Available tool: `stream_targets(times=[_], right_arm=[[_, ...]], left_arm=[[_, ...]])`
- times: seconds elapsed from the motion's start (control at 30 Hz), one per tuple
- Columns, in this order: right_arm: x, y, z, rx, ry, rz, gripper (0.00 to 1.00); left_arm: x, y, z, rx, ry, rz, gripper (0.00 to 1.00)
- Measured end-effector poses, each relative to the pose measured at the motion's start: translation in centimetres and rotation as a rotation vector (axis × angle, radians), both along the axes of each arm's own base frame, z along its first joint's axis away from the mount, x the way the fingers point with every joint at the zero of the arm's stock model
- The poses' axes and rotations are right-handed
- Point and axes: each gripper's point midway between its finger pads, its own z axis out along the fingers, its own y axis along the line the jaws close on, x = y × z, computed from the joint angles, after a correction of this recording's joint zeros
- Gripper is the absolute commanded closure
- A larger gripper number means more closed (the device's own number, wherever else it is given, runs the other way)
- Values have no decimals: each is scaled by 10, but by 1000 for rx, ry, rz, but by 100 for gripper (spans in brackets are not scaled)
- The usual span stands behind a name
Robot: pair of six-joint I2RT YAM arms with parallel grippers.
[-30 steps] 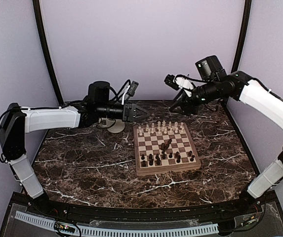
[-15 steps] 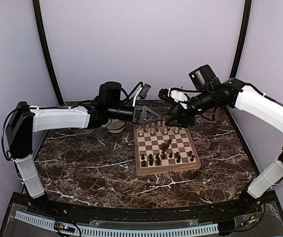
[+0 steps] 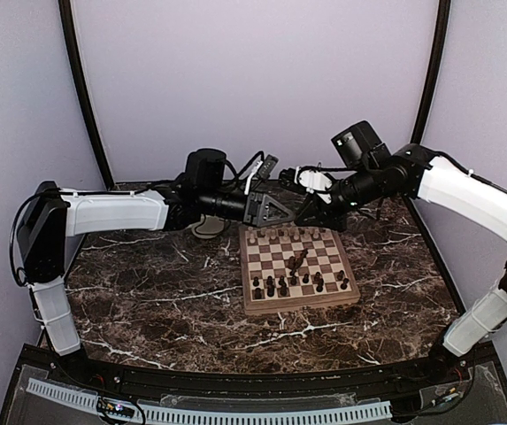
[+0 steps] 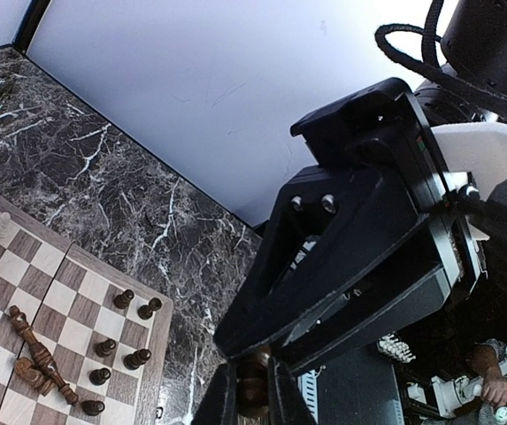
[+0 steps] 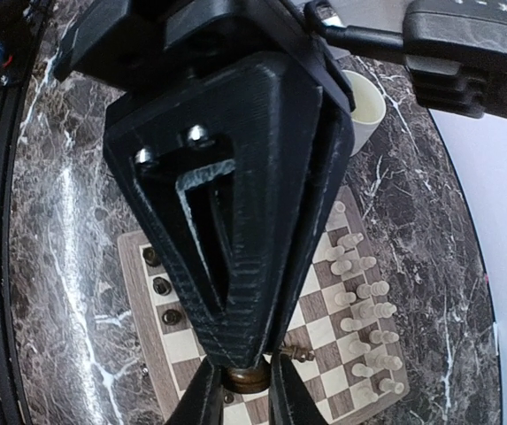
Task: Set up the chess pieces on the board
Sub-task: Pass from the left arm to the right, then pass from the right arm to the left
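Right fingers hold the dark piece's round base; left gripper should open, take the piece by its head (image 4: 253, 404), then set it base first.
Above the far edge of the board (image 3: 302, 305) my two grippers meet tip to tip. The left gripper (image 3: 285, 212) (image 4: 253, 372) is shut on a dark chess piece (image 4: 253, 396). The right gripper (image 3: 301, 212) (image 5: 246, 370) has its fingers pressed on the round base of the same dark piece (image 5: 249, 381). White pieces (image 3: 288, 233) (image 5: 364, 292) line the board's far rows. Dark pieces (image 3: 297, 283) (image 4: 125, 298) (image 5: 160, 285) stand along the near side. Fallen dark pieces (image 3: 299, 259) (image 4: 32, 345) lie in the middle squares.
A cream mug (image 5: 364, 106) (image 3: 207, 228) stands on the dark marble tabletop (image 3: 147, 292) behind the board's far left corner, partly hidden by the left arm. Purple walls close in the back and both sides.
Both arms have swung inward until their tips met over the board's far edge. The left gripper, open before, has shut on the dark piece held by the right gripper.
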Motion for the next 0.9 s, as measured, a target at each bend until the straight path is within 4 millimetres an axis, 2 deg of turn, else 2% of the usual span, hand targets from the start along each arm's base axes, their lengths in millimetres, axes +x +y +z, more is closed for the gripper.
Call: stream_targets(times=[0.1, 0.2, 0.27, 0.47, 0.63, 0.8, 0.9], right_arm=[[0, -1, -3, -8, -2, -1, 92], [1, -2, -6, -10, -5, -2, 95], [0, -3, -7, -10, -7, -7, 96], [5, -11, -7, 4, 8, -38, 96], [8, -16, -1, 21, 1, -58, 96], [7, -16, -1, 29, 3, -56, 95], [6, -15, -3, 32, 8, -52, 95]], left_arm=[[0, 0, -3, 8, 8, -1, 89], [0, -1, -5, 14, 15, -1, 73], [0, -1, -4, 14, 17, -1, 68], [5, -2, -4, 17, 8, 32, 67], [9, -2, -5, 21, 5, 55, 75], [10, -3, -3, 17, 6, 59, 71], [11, -3, -1, 7, 4, 65, 72]])
